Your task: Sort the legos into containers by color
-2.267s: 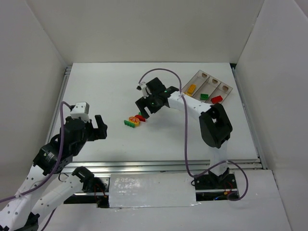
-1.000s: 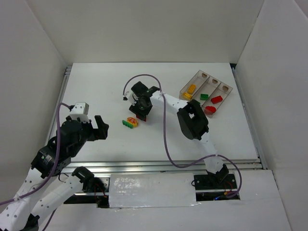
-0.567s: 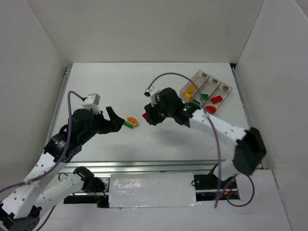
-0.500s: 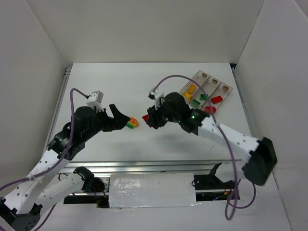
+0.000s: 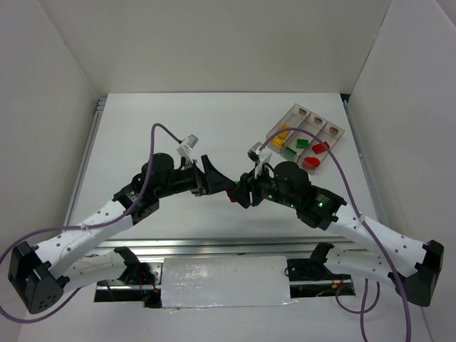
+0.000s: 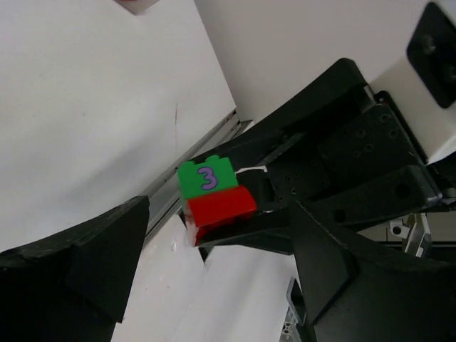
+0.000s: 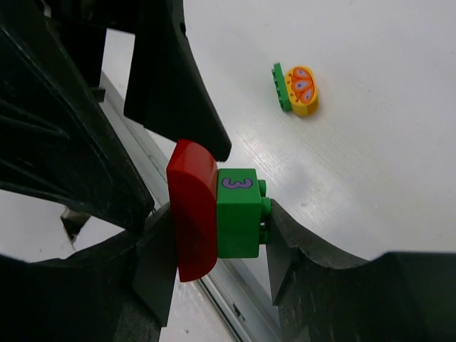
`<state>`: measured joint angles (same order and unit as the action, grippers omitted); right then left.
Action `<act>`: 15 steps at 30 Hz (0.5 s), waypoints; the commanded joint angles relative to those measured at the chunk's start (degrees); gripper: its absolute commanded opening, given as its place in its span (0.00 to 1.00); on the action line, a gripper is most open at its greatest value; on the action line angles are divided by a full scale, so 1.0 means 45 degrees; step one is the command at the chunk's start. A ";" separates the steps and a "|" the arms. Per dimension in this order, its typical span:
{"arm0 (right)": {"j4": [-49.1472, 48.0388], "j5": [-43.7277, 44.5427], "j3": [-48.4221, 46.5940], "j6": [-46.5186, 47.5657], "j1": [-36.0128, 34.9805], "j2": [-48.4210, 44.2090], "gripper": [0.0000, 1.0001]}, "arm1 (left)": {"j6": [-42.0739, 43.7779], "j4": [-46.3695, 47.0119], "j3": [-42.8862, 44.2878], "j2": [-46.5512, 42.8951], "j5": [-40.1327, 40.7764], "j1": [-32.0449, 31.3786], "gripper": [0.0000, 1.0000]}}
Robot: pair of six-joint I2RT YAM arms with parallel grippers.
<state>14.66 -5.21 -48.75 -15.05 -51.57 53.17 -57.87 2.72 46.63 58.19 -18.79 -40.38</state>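
Both joined bricks are squeezed together in my right gripper, so my left gripper will hold the red brick while my right gripper takes the green brick's sides (image 7: 239, 221) and pulls.
My right gripper (image 7: 217, 228) is shut on two joined legos, a red rounded brick (image 7: 192, 210) and a green brick (image 7: 239, 212) marked with a purple 3, held above the table. In the top view this pair (image 5: 231, 191) sits at the table's middle front. My left gripper (image 6: 221, 221) faces it, open, one finger on each side of the pair (image 6: 212, 199) without touching. On the table lie a yellow-orange brick (image 7: 303, 89) and a green plate (image 7: 278, 87), both hidden under the left arm in the top view. The containers (image 5: 335, 128) stand at back right.
The tray holds a yellow brick (image 5: 282, 134), green bricks (image 5: 301, 143) and red bricks (image 5: 320, 147) in separate compartments. An aluminium rail (image 5: 242, 246) runs along the table's near edge. White walls enclose the left, back and right sides.
The right gripper lifted the red and green pair off the table and carried it toward the near middle. The left arm swung right to meet it, its jaws a little narrower.
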 commanded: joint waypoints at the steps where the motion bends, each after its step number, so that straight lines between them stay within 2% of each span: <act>1: 0.0083 0.0825 -0.0299 -0.0483 -0.0102 -0.0057 0.00 | -0.0480 0.1601 0.0380 0.0368 -0.0454 -0.0460 0.91; 4: -0.0072 0.0730 -0.0221 -0.0659 -0.0102 -0.0212 0.00 | -0.0481 0.1681 0.0341 0.0681 -0.0435 -0.0597 0.81; 5: -0.0150 0.0671 -0.0182 -0.0698 -0.0102 -0.0271 0.00 | -0.0461 0.1680 0.0341 0.0759 -0.0454 -0.0616 0.75; 6: -0.0267 0.0670 -0.0105 -0.0757 -0.0102 -0.0330 0.00 | -0.0442 0.1758 0.0360 0.0895 -0.0532 -0.0616 0.62; 7: -0.0307 0.0922 -0.0084 -0.0912 -0.0122 -0.0369 0.00 | -0.0442 0.1778 0.0360 0.0935 -0.0552 -0.0636 0.55; 8: -0.0288 0.1079 -0.0084 -0.0991 -0.0102 -0.0350 0.00 | -0.0403 0.1778 0.0418 0.0974 -0.0552 -0.0675 0.44; 9: -0.0307 0.1138 -0.0104 -0.1166 -0.0102 -0.0331 0.00 | -0.0287 0.1701 0.0477 0.1071 -0.0533 -0.0694 0.27; 14: -0.0541 0.1218 -0.0181 -0.1655 -0.0103 -0.0019 0.00 | 0.0299 0.1427 0.0886 0.1500 -0.0669 -0.0753 0.00; 15: -0.0561 0.1217 -0.0221 -0.1772 -0.0122 0.0079 0.00 | 0.0417 0.1388 0.0945 0.1521 -0.0708 -0.0753 0.00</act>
<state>17.08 0.03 -48.62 -19.46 -51.64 52.97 -58.78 6.68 47.83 64.34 -19.03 -42.81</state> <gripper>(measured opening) 0.534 0.481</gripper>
